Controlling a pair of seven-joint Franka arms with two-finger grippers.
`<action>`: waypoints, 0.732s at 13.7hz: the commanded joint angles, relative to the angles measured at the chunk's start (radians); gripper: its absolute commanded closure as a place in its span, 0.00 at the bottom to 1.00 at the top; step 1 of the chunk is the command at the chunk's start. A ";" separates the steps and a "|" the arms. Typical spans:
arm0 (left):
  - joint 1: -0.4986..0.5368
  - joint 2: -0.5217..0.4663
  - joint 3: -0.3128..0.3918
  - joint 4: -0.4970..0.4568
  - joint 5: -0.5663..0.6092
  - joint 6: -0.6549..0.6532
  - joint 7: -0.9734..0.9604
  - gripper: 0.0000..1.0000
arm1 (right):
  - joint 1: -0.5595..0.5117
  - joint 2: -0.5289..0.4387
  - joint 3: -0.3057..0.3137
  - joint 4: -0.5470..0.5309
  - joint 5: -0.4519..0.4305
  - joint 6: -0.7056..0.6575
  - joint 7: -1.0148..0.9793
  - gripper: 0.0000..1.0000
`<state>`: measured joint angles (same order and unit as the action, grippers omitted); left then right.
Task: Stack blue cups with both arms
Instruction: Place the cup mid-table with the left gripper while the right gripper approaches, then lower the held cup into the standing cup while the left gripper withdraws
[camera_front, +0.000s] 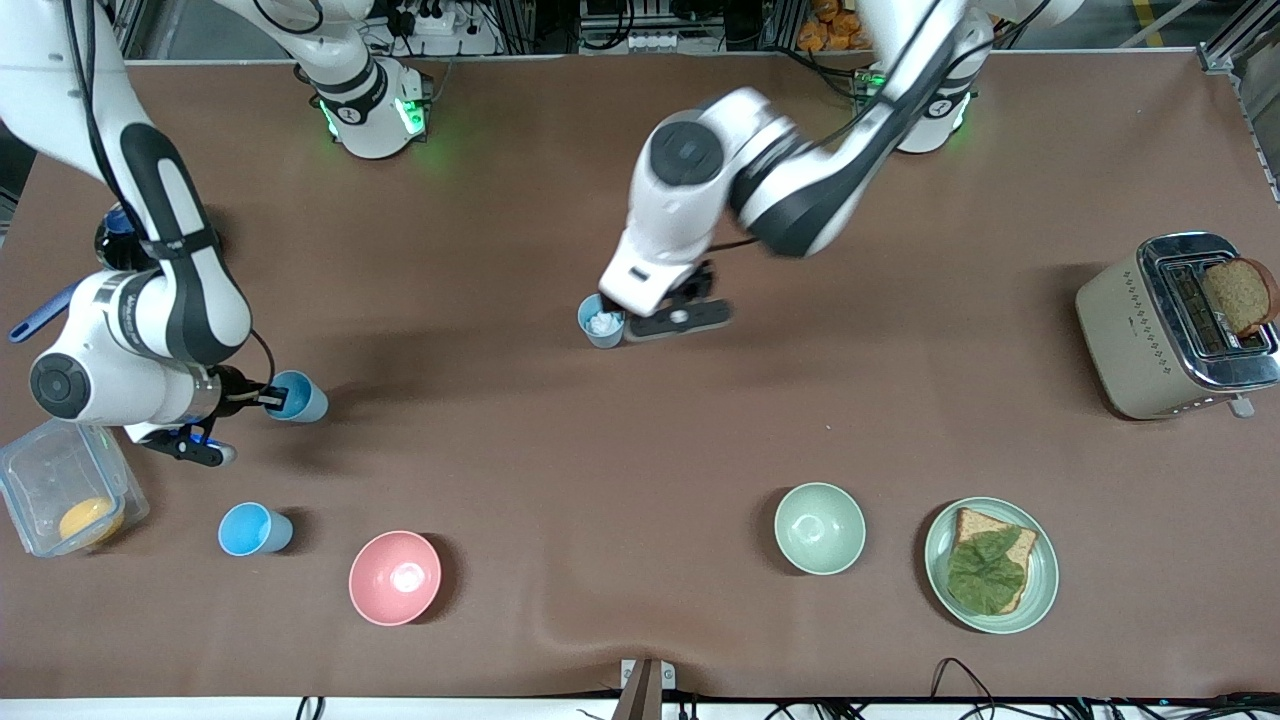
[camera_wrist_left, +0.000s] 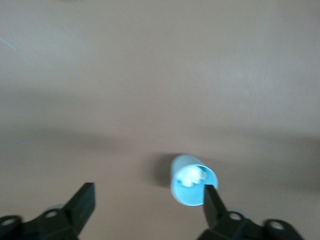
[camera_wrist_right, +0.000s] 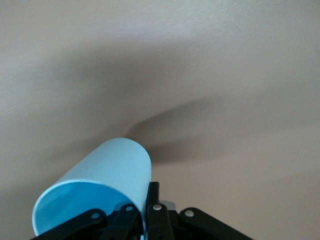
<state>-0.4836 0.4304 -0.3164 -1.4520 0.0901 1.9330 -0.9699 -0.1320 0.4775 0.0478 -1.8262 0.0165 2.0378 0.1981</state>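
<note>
Next, my right gripper releases its blue cup inside the pale grey-blue cup (camera_front: 602, 313) that has something white in it.
A pale grey-blue cup (camera_front: 602, 321) with something white inside stands upright mid-table. My left gripper (camera_front: 632, 318) hangs over it, open. In the left wrist view the cup (camera_wrist_left: 192, 186) lies close to one finger (camera_wrist_left: 212, 202) of the open gripper (camera_wrist_left: 148, 194), and the rest of the gap is empty. My right gripper (camera_front: 262, 400) is shut on the wall of a blue cup (camera_front: 297, 396), tilted on its side above the table near the right arm's end. In the right wrist view the gripper (camera_wrist_right: 146, 202) pinches that cup's (camera_wrist_right: 100, 180) rim. A third blue cup (camera_front: 254, 529) stands nearer the front camera.
A pink bowl (camera_front: 394, 577) and a pale green bowl (camera_front: 819, 528) sit near the front edge. A plate (camera_front: 1040, 585) holds bread and lettuce. A toaster (camera_front: 1130, 340) holds a slice at the left arm's end. A clear container (camera_front: 30, 470) sits by the right arm.
</note>
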 joint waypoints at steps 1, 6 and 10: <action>0.141 -0.161 -0.003 -0.031 0.008 -0.138 0.225 0.00 | 0.080 -0.065 0.010 -0.021 0.006 -0.043 0.136 1.00; 0.361 -0.292 0.000 -0.036 0.020 -0.295 0.408 0.00 | 0.314 -0.123 0.024 -0.027 0.140 -0.088 0.460 1.00; 0.474 -0.334 0.002 -0.033 0.007 -0.295 0.421 0.00 | 0.552 -0.125 0.026 -0.025 0.212 -0.032 0.804 1.00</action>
<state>-0.0535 0.1366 -0.3065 -1.4543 0.0905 1.6405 -0.5666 0.3312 0.3818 0.0879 -1.8268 0.1838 1.9773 0.8740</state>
